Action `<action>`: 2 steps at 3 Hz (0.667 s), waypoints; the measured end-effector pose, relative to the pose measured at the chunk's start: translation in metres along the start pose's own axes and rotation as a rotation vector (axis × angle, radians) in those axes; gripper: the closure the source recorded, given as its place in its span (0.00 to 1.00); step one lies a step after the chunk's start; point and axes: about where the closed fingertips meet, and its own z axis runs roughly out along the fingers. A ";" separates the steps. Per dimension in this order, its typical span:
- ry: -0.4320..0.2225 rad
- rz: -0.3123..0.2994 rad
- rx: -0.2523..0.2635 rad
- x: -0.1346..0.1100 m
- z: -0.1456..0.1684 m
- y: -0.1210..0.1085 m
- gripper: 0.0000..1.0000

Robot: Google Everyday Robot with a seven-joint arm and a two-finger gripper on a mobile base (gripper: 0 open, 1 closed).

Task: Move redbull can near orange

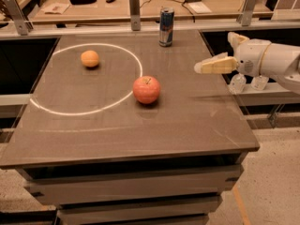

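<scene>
I need to next grip the middle of the redbull can [166,26], between top and bottom.
The redbull can [166,27], slim, blue and silver, stands upright at the far edge of the dark table [187,125], right of centre. The orange [90,58] lies at the far left, inside a white circle marked on the tabletop. My gripper [214,53] comes in from the right, above the table's right edge, in front of and to the right of the can. It is open and empty, with one cream finger [215,65] pointing left and the other shorter one behind it.
A red apple [146,89] lies near the table's middle, on the white circle's line, between the orange and my gripper. Metal posts [134,3] and a rail stand behind the table. A cluttered desk lies beyond them.
</scene>
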 end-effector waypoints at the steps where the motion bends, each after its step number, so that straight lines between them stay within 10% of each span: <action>1: 0.022 -0.033 -0.007 0.003 0.040 -0.022 0.00; 2: 0.086 -0.072 0.020 0.006 0.082 -0.045 0.00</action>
